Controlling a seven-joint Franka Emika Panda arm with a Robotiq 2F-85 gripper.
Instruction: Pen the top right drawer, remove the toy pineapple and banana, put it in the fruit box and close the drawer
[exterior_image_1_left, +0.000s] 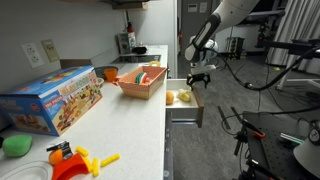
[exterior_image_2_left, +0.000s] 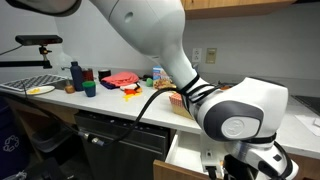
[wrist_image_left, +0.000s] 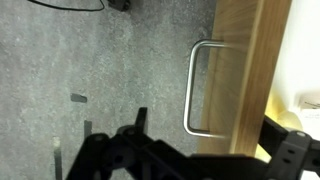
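Note:
The orange toy deeper in the drawer than the yellow banana is the pineapple, and next I should pull the drawer further open, as it's too early to close my gripper on the body of the toy pineapple (exterior_image_1_left: 170, 98).
The top right drawer (exterior_image_1_left: 184, 104) stands pulled open under the white counter; it also shows low in an exterior view (exterior_image_2_left: 190, 155). Two toys lie inside it, one (exterior_image_1_left: 170, 98) orange and another (exterior_image_1_left: 184, 96) yellow; the orange one, deeper in, is the pineapple and the yellow one the banana. The orange fruit box (exterior_image_1_left: 142, 80) sits on the counter beside the drawer. My gripper (exterior_image_1_left: 198, 76) hangs just above the drawer's front edge, open and empty. In the wrist view my gripper's fingers (wrist_image_left: 215, 140) straddle the wooden drawer front with its metal handle (wrist_image_left: 197, 85).
A colourful toy carton (exterior_image_1_left: 52, 100) and loose plastic toys (exterior_image_1_left: 75, 160) lie on the near counter. Stands and cabled equipment (exterior_image_1_left: 275, 125) stand on the floor beyond the drawer. The arm's bulk (exterior_image_2_left: 235, 115) blocks much of an exterior view.

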